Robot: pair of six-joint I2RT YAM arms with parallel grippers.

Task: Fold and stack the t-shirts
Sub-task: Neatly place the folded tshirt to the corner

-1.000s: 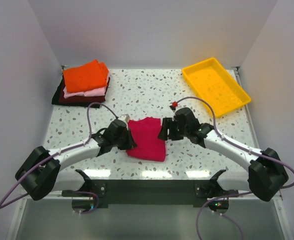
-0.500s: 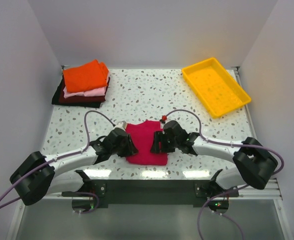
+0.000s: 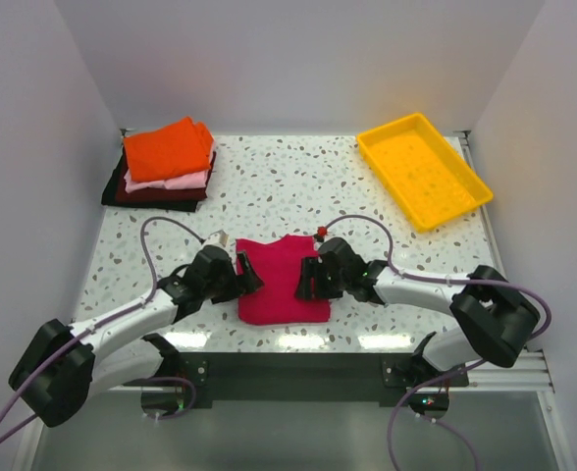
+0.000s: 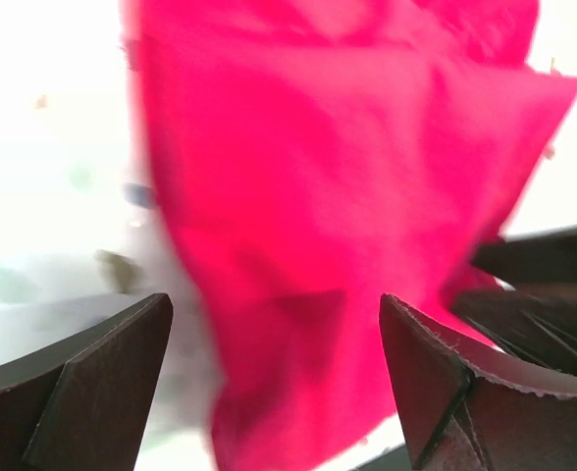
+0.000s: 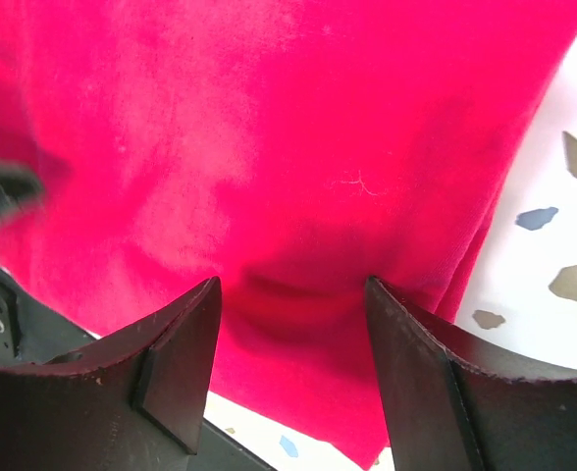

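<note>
My left gripper straddles the crimson-magenta t-shirt's side edge, so I will move it inward and pinch the t-shirt (image 3: 278, 279) by that edge before carrying the t-shirt to the stack.
A crimson-magenta t-shirt (image 3: 281, 285) lies folded into a rough square near the table's front edge, between my two grippers. My left gripper (image 3: 247, 276) stands at the shirt's left edge with its jaws wide apart. In the left wrist view the blurred cloth (image 4: 347, 196) lies beyond the left gripper (image 4: 274, 329), gripped by neither finger. My right gripper (image 3: 307, 280) rests on the shirt's right part. In the right wrist view a small wrinkle of cloth (image 5: 298, 294) lies between its fingers (image 5: 181, 363). Folded orange (image 3: 168, 149), pale pink (image 3: 179, 182) and dark maroon (image 3: 149, 195) t-shirts are stacked at the back left.
A yellow plastic tray (image 3: 423, 169) sits at the back right, tilted toward the right wall. White walls close in the left, right and back sides. The dark front rail (image 3: 288, 368) runs just below the shirt. Speckled tabletop (image 3: 279, 186) lies between the stack and the tray.
The left gripper drew the crimson shirt's left edge a little to the left, and the right gripper came down over the shirt. The left gripper then opened wide, let go of the shirt's left edge and shifted slightly left. The right gripper's jaws stayed as they were.
</note>
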